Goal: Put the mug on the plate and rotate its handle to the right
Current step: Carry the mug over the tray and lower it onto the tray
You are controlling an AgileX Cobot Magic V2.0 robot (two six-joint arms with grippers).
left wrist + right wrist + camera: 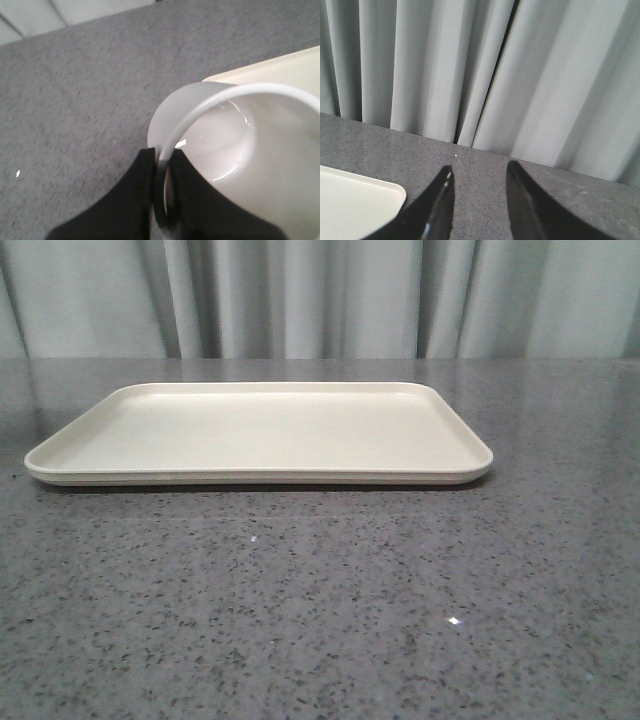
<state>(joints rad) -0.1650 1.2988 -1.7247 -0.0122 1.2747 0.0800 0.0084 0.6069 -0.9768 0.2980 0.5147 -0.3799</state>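
Next, I let go of the white mug with my left gripper, upright on the middle of the cream plate point(278, 437).
The cream plate point(260, 478) lies bare in the middle of the table in the front view, where neither the mug nor either gripper shows. In the left wrist view the white mug point(225, 145) fills the frame, seen from above and open side up. My left gripper point(162, 152) is shut on its rim, one finger point(125, 200) outside the wall and one inside. The white curve between the fingers point(161, 212) is the mug's rim; the handle is out of sight. The mug is over the grey table beside a plate corner point(280, 65). My right gripper point(479, 172) is open and holds nothing.
Grey speckled stone table point(320, 620) runs all round the plate. A pale pleated curtain point(320, 295) closes off the back. In the right wrist view a rounded plate corner point(355, 200) lies beside the fingers, with the curtain point(520, 75) beyond the table edge.
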